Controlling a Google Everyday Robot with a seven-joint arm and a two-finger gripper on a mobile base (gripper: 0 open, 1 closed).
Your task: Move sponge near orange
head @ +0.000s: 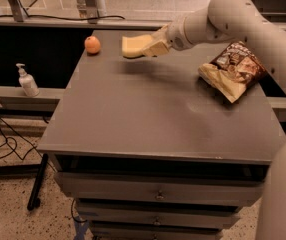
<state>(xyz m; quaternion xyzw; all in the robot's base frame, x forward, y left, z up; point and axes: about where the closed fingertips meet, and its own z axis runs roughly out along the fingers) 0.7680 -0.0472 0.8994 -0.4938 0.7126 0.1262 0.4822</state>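
Observation:
I need to let go of the pale-yellow sponge next to the orange by the far edge (124, 46) of the grey top. The sponge is now held in the air above it.
The pale-yellow sponge (134, 45) is held in the air above the far part of the grey cabinet top (148, 114), casting a shadow below it. My gripper (150, 46) is shut on the sponge's right end, with the white arm reaching in from the right. The small orange (92, 45) sits on the far left corner of the top, a short way left of the sponge and apart from it.
A crinkled brown-and-cream snack bag (232, 69) lies at the right side of the top. A white pump bottle (27, 81) stands on a lower ledge to the left. Drawers are under the top; cables lie on the floor at left.

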